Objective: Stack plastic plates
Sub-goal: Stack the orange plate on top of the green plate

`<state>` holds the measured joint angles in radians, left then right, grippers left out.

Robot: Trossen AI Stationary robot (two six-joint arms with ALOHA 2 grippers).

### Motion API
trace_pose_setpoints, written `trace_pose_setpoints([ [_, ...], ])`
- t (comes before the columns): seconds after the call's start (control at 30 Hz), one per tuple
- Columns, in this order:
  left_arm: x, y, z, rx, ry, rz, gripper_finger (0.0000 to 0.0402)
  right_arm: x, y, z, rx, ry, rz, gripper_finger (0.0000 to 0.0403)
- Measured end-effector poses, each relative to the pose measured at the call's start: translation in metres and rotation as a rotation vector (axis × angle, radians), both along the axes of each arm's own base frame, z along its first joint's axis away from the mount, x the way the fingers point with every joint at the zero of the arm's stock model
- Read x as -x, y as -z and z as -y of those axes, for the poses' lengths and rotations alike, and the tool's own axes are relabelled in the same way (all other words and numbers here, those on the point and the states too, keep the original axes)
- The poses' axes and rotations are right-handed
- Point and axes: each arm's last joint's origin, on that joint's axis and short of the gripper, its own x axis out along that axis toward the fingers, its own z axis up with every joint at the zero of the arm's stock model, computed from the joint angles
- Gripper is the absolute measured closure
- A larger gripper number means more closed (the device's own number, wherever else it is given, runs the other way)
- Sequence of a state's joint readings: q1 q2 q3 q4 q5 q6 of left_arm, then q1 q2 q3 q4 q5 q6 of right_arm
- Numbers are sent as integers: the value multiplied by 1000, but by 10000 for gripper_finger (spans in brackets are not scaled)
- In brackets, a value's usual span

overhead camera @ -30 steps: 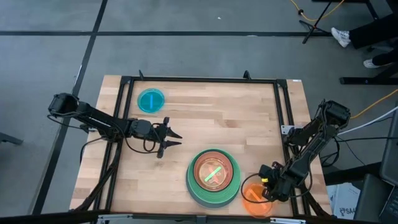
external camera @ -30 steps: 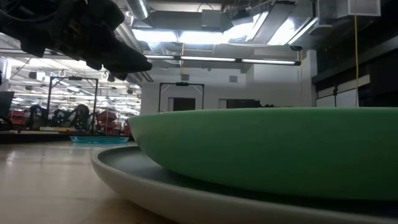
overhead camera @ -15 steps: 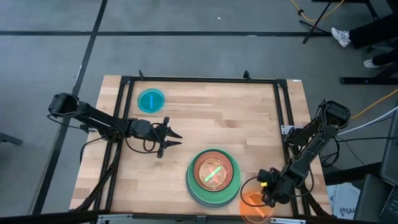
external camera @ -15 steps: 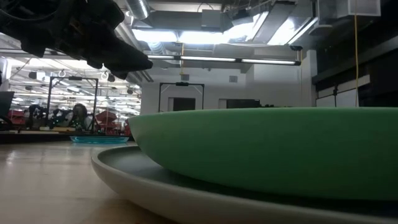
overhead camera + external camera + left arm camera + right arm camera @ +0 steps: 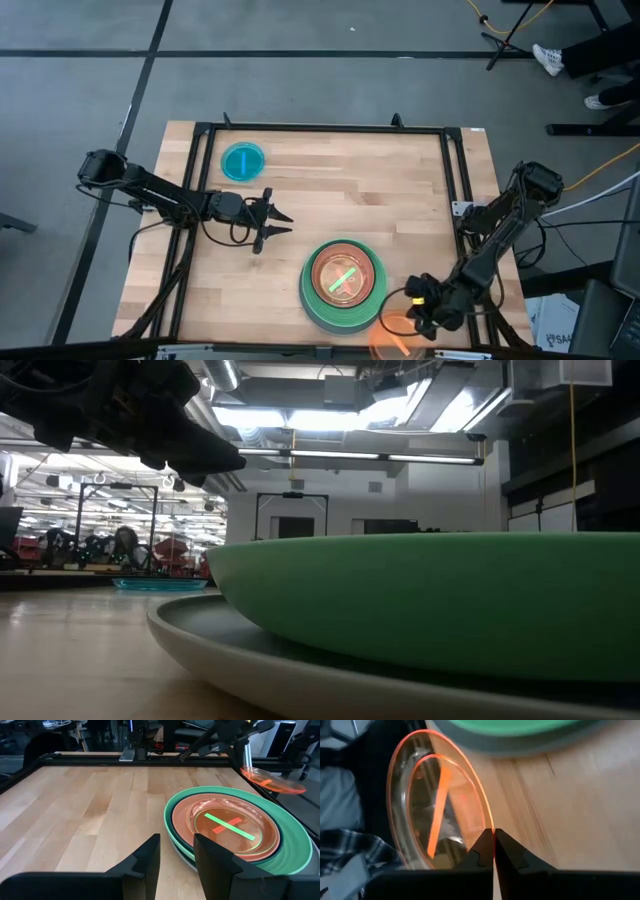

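Observation:
My right gripper is going to put the orange plate, now held beside the stack, on the pinkish-brown plate (image 5: 343, 276) that tops the stack. It will let go of the orange plate there.
A stack of plates (image 5: 343, 283) sits on the table near its near edge: grey (image 5: 230, 660) at the bottom, mint green (image 5: 292, 862) on it, then dark teal and a pinkish-brown top plate with a cross of one lime strip and one red strip (image 5: 227, 826). A small cyan plate (image 5: 242, 161) lies flat at the far left. My right gripper (image 5: 412, 313) is shut on the orange translucent plate (image 5: 393, 337), right of the stack at the near edge. My left gripper (image 5: 285, 224) hovers open left of the stack, fingers pointing toward it (image 5: 176, 851). My right gripper (image 5: 493, 840) pinches the orange plate's rim (image 5: 491, 826) between its two fingers, at the edge nearest the arm. The fingers slant down from the table's right side. The plate (image 5: 272, 780) is lifted clear of the table, tilted a little, and reaches out past the near edge.
A black metal frame (image 5: 320, 129) runs around the tabletop. Bare wood lies between the cyan plate and the stack (image 5: 100, 805). Below the orange plate, beyond the near edge, are dark floor and checked cloth (image 5: 350, 855).
My right gripper has moved toward the table's near edge and leftward, carrying the orange plate with it. The plate now hangs partly beyond the near edge, closer to the stack's near right side.

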<state>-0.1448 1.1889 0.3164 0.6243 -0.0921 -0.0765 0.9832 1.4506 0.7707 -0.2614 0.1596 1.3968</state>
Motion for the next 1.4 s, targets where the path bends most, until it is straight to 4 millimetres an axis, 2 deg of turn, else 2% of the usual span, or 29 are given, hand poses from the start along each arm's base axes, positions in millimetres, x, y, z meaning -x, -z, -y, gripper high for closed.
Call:
trace_pose_setpoints([
  [0.33, 0, 0, 0, -1, 0, -1, 290, -48, -23, 21, 22, 92, 150, 403],
  [0.67, 0, 0, 0, -1, 0, -3, 290, -86, -26, 65, 64, 259, 176, 403],
  [1.07, 0, 0, 0, -1, 0, -3, 290, -106, -27, 100, 172, 335, 220, 403],
  [1.23, 0, 1, 0, 1, 7, -5, 290, -108, -23, 102, 201, 326, 216, 403],
  [1.4, 0, 0, 2, 1, 14, -4, 290, -115, -11, 98, 205, 300, 203, 403],
])
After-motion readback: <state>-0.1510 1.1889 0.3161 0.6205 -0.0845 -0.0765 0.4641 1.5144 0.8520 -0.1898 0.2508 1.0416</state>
